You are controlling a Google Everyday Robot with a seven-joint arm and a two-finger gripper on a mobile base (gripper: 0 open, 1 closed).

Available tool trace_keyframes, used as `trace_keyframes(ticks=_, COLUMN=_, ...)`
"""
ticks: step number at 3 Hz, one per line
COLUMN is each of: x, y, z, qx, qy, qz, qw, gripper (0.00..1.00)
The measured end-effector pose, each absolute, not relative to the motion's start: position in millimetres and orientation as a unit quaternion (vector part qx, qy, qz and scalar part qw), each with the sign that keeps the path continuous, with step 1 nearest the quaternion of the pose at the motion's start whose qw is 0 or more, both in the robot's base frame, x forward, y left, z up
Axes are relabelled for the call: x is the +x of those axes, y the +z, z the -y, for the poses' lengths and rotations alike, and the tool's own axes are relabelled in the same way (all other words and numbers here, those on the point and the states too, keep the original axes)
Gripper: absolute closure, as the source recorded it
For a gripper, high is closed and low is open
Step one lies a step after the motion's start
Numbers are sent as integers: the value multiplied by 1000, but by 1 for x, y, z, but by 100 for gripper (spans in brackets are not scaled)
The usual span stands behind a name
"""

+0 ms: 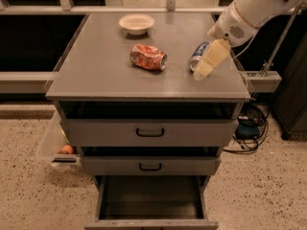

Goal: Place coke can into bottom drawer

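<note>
I will next close around the coke can's end (pixel 159 59) nearest the blue can.
The coke can (pixel 148 57), dented, red-orange with white markings, lies on its side near the middle of the grey cabinet top (pixel 105 75). The bottom drawer (pixel 151 202) is pulled open below, its dark interior showing nothing inside. My gripper (pixel 200 74) hangs from the white arm at the upper right, over the right part of the cabinet top, well to the right of the coke can and just in front of a blue can (pixel 198 55). It holds nothing that I can see.
A small white bowl (pixel 136 23) sits at the back of the cabinet top. The two upper drawers with black handles (pixel 150 132) are closed. A clear plastic bin (pixel 57 150) stands on the floor at the left; black cables (pixel 249 128) lie at the right.
</note>
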State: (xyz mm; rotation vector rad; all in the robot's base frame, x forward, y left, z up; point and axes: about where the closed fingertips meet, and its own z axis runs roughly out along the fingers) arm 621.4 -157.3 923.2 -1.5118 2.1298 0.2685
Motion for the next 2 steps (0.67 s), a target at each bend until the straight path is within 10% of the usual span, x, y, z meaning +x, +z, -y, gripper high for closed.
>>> trace_keyframes(ticks=2, x=683, y=930, z=151, qx=-537, qy=100, qz=-787, qw=286, gripper=0)
